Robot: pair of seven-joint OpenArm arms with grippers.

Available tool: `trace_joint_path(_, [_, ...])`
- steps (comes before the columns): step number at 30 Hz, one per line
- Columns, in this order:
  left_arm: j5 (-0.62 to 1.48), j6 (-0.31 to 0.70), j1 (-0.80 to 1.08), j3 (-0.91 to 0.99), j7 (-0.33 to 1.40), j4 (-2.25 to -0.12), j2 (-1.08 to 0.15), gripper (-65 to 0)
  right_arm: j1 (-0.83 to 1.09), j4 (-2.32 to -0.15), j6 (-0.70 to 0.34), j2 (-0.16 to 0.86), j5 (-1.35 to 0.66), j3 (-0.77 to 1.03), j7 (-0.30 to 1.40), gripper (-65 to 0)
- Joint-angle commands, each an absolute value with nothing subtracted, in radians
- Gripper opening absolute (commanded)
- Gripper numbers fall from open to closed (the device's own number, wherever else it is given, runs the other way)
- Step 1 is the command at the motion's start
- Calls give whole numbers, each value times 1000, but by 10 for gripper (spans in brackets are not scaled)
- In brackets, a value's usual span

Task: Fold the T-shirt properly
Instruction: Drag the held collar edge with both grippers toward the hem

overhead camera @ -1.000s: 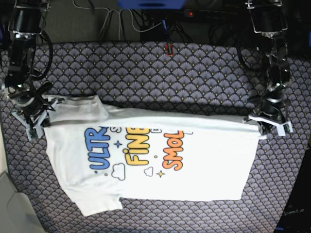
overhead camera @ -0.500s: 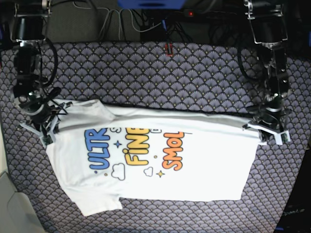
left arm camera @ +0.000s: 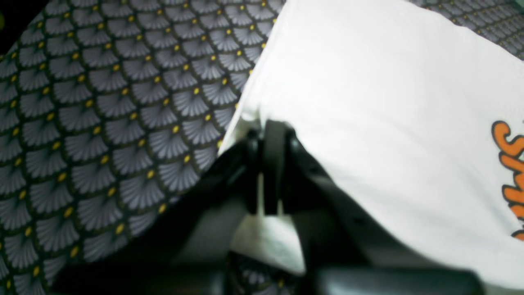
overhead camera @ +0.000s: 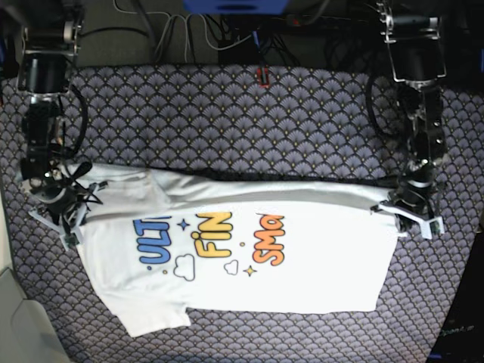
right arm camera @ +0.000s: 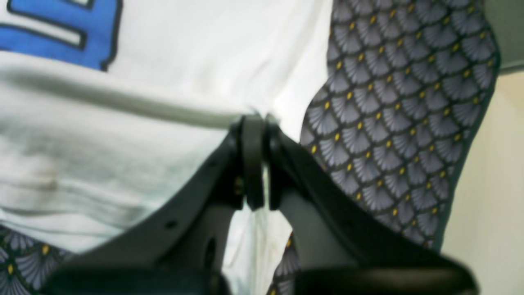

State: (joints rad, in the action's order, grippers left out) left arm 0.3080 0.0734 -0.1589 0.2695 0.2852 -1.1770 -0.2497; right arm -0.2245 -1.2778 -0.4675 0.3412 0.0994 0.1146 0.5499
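I should have my left gripper let go of the end of the fold on the white T-shirt's side edge [overhead camera: 389,215], level with the top of the orange lettering.
The white T-shirt [overhead camera: 302,272] lies print-up on the patterned cloth, with blue, yellow and orange lettering showing. Its far edge is lifted in a taut fold that covers the tops of the letters. My left gripper [overhead camera: 406,214], at the right of the base view, is shut on that fold's right end. In the left wrist view its fingertips [left arm camera: 270,135] pinch the white fabric [left arm camera: 389,102] beside orange print. My right gripper [overhead camera: 69,218], at the left, is shut on the fold's sleeve end. In the right wrist view its jaws [right arm camera: 254,123] clamp a fabric ridge [right arm camera: 163,61] below blue lettering.
A grey fan-patterned cloth [overhead camera: 265,121] covers the table. Cables [overhead camera: 189,34] and a small red item [overhead camera: 262,76] lie along the far edge. A pale surface [overhead camera: 11,318] borders the cloth at the near left.
Both grippers have moved toward the near edge, drawing the lifted far edge of the T-shirt further over the print. More of the lettering's top is now covered.
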Motion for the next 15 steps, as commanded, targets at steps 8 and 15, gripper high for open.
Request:
trace_joint_path(8, [311, 74, -217, 269, 263, -1156, -263, -646, -242, -1268, -460, 358, 105, 119, 489, -650])
trace_joint_path(15, [311, 74, -254, 269, 263, -1155, -265, -646, -242, -1268, -460, 358, 105, 119, 486, -650])
